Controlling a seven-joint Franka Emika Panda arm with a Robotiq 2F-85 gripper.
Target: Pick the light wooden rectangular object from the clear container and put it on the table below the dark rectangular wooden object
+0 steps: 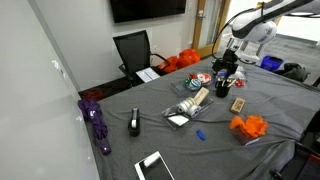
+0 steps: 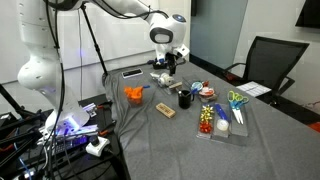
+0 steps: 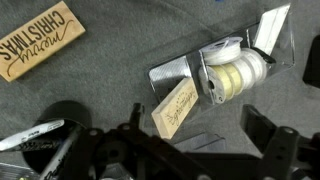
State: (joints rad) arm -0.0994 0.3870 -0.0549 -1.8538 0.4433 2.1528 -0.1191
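Observation:
The light wooden block's raised end (image 1: 204,91) (image 3: 165,124) sticks out of the clear container toward the black cup. Next, I should move my gripper to it and close there.
The light wooden block (image 3: 175,108) leans tilted in the clear container (image 3: 275,35), beside a roll of tape (image 3: 235,72). Both exterior views show the block (image 1: 199,98) (image 2: 160,78) and the container (image 1: 183,112). Another wooden block (image 3: 40,42), printed with "Merry Christmas", lies on the grey cloth table (image 3: 110,70). It shows in both exterior views (image 1: 239,104) (image 2: 165,110). My gripper (image 3: 195,150) is open and empty, hovering above the container with the light wooden block just ahead of its fingers. It is also in both exterior views (image 1: 225,68) (image 2: 165,63).
A black cup of pens (image 1: 222,85) (image 2: 185,97) stands close to the gripper. An orange object (image 1: 250,127) (image 2: 134,93), a purple umbrella (image 1: 97,120), a phone (image 1: 153,165) and a tray of coloured items (image 2: 222,115) lie on the table. A black chair (image 1: 133,50) stands behind it.

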